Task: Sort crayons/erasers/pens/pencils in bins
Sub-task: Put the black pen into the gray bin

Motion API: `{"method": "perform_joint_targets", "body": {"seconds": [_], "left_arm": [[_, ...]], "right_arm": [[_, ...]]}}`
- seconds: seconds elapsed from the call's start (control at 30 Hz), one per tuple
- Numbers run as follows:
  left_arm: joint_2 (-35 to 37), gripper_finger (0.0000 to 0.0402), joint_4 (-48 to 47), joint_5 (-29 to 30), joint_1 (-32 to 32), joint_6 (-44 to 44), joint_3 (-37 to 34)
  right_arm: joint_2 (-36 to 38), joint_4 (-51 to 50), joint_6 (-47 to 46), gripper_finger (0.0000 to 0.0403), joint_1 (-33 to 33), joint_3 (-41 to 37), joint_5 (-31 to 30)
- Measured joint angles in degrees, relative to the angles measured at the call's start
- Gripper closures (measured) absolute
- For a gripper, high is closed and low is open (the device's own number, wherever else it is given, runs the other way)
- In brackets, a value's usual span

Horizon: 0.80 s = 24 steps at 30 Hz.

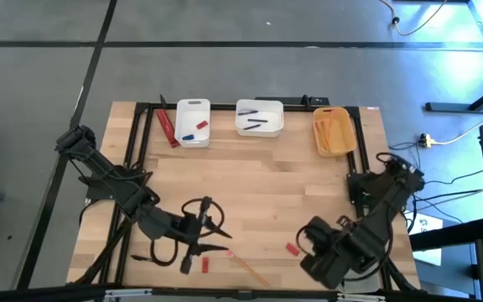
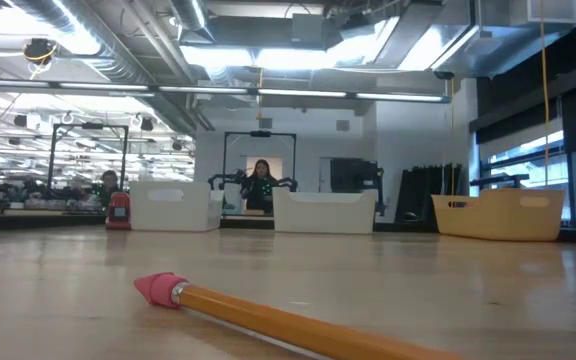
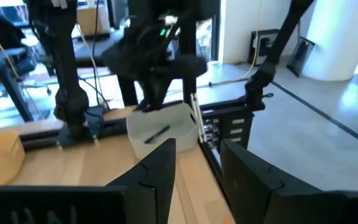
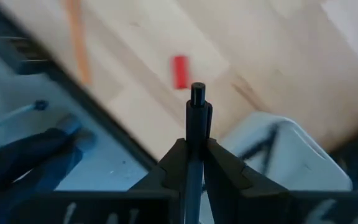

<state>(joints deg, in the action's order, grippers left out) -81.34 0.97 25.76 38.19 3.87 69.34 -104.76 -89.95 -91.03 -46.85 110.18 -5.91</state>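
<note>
My right gripper is holding its black pen, still high up and to the side of the bin, and will let go of it inside the translucent grey bin (image 1: 352,274) (image 4: 270,155), close beside the other black pen.
My right gripper (image 4: 196,158) hangs near the table's front right, pointing down, shut on a black pen (image 4: 196,124). It hovers high above and to the side of the translucent grey bin (image 4: 278,155), which has a black pen (image 3: 157,133) lying in it. My left gripper (image 3: 197,168) stands open and level at the front left, with nothing between its fingers. An orange pencil (image 2: 298,325) with a pink end (image 2: 158,288) lies flat near the front edge. At the far edge stand the narrow white bin (image 1: 193,132), the wider white bin (image 1: 260,127) and the yellow-orange bin (image 1: 334,147). My right gripper pinches the black pen's shaft between its two fingers (image 4: 174,163). The fingers come from above and point down, and the pen runs along them. Its blunt end (image 4: 196,93) sticks out below the fingertips. The pen hangs upright, clear of the table.
Small red pieces lie on the wood at the front: one (image 1: 292,248) beside my right arm, one (image 1: 205,265) below my left gripper. A red stapler (image 1: 168,130) lies left of the narrow white bin. A black frame (image 1: 141,134) borders the table. A person shows far behind.
</note>
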Motion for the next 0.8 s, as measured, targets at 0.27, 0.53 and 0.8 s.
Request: {"method": "perform_joint_targets", "body": {"seconds": [0.27, 0.53, 0.8], "left_arm": [[0.0, 0.0282, 0.85, 0.02, -0.76, -1.51, 0.0], [0.0, 0.0282, 1.01, 0.01, -1.63, -3.23, 0.0], [0.0, 0.0282, 2.94, -0.1, -1.81, -7.84, 0.0]], "right_arm": [[11.11, 0.83, -15.01, 0.0357, -2.92, -16.77, 4.36], [18.66, 12.84, -28.81, 0.0357, -8.08, -32.33, 4.08], [19.52, 26.82, -32.53, 0.0357, -9.29, -44.29, 7.16]]}}
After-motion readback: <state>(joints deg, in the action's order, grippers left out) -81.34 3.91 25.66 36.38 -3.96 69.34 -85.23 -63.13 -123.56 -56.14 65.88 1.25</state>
